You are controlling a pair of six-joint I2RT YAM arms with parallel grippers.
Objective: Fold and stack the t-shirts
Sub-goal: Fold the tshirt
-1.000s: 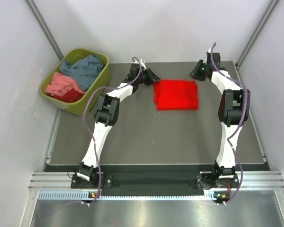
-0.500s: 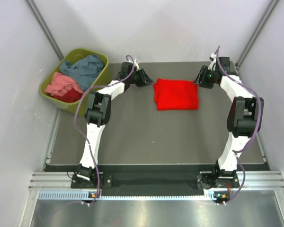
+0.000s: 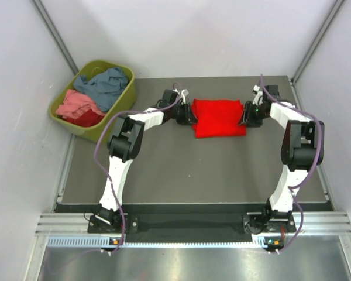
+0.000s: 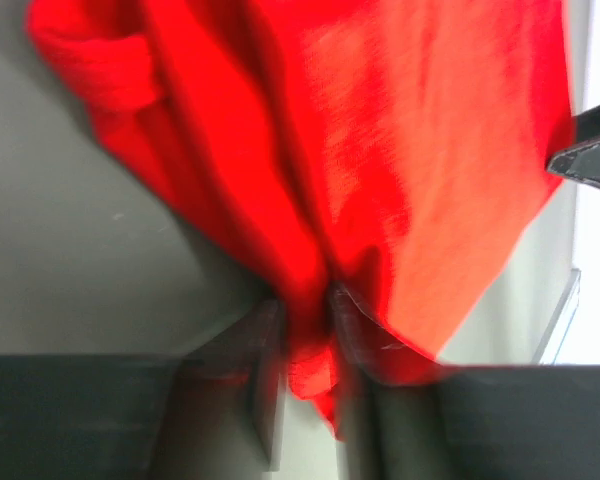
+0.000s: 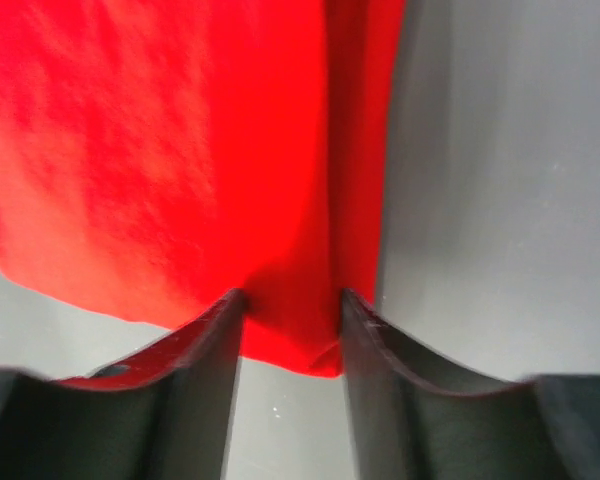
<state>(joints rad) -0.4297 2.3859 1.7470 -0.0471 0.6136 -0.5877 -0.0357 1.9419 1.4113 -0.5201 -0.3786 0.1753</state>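
My left gripper's fingers have the red t-shirt's side edge bunched in them, so next I open that gripper and take the edge at the red t-shirt's far corner [image 3: 195,102].
A bright red t-shirt [image 3: 219,119] lies folded into a rectangle at the back middle of the dark table [image 3: 181,170]. My left gripper [image 3: 190,115] is at the shirt's left edge. In the left wrist view its jaws [image 4: 305,320] stand a little apart, and a bunched fold of the red t-shirt [image 4: 400,150] fills the gap. My right gripper [image 3: 245,115] is at the right edge. Its open jaws [image 5: 290,310] straddle a flat corner of the red t-shirt [image 5: 160,150]. More t-shirts lie in the tub: blue-grey [image 3: 105,85], salmon pink [image 3: 76,104] and darker red [image 3: 88,118].
The olive-green tub [image 3: 124,99] sits off the table's back left corner, against the left wall. White walls close in the back and both sides. Both arms reach from the near edge to the back of the table.
Both grippers have come down and inward from beside the red shirt onto its left and right edges, with their jaws closing. The shirt's left edge is now bunched.
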